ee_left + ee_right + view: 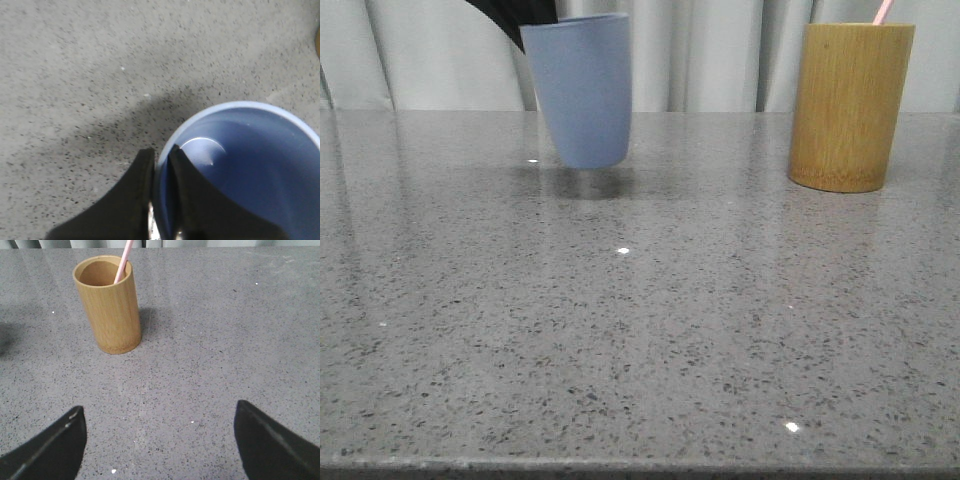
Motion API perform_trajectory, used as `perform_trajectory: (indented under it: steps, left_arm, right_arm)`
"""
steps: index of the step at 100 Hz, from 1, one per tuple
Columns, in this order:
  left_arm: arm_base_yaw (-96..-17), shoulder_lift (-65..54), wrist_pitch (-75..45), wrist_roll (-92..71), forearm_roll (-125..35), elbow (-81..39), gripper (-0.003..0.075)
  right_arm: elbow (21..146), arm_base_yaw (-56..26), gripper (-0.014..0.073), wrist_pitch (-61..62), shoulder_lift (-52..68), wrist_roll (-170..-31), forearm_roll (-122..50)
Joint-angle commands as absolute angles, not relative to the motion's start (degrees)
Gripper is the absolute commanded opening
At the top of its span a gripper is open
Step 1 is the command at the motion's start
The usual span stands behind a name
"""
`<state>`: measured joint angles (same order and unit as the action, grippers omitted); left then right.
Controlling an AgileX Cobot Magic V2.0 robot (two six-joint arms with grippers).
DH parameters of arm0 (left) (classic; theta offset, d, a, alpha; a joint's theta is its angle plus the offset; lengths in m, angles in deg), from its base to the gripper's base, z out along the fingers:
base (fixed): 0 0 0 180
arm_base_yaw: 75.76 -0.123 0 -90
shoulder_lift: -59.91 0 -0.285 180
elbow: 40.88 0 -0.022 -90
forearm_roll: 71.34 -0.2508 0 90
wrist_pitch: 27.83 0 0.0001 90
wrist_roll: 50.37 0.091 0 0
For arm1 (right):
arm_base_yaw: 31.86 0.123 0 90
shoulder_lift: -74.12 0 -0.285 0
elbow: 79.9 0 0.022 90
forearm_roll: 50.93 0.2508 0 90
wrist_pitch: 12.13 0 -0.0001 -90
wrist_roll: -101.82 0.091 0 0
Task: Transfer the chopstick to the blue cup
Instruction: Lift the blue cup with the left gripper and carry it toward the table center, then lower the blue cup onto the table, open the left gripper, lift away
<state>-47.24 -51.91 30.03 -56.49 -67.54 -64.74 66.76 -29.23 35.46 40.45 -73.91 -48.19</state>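
Note:
I'll release the blue cup, still hanging just above the table, from my left gripper on the grey speckled table, at the shadow (588, 193) just beneath it.
The blue cup (580, 90) hangs slightly tilted just above the table at the back left, its shadow beneath it. My left gripper (161, 161) is shut on the cup's rim (200, 117), one finger outside the wall and one inside; the cup looks empty. A pale pink chopstick (883, 11) pokes out of the yellow-brown bamboo holder (850, 105) at the back right, also seen as chopstick (123, 260) in holder (107, 310). My right gripper (159, 412) stands open over bare table, some way in front of the holder.
The grey speckled table (640, 330) stretches towards the front edge. Pale curtains (720, 50) hang behind it. A black part of the left arm (505, 18) shows above the cup.

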Motion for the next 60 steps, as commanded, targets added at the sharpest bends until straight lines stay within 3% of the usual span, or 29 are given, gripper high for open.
perform_trajectory:
  steps: [1, 60]
  left_arm:
    - [-46.30, -50.15, 28.24, -57.25, -67.86, -66.69, -0.0019]
    - [-46.13, -51.12, 27.95, -57.13, -69.48, -66.43, -0.0019]
  right_arm:
    - [68.75, -29.59, 0.0601, 31.75, 39.56, -74.09, -48.24]
    - [68.75, -29.59, 0.0601, 31.75, 39.56, -74.09, -48.24]
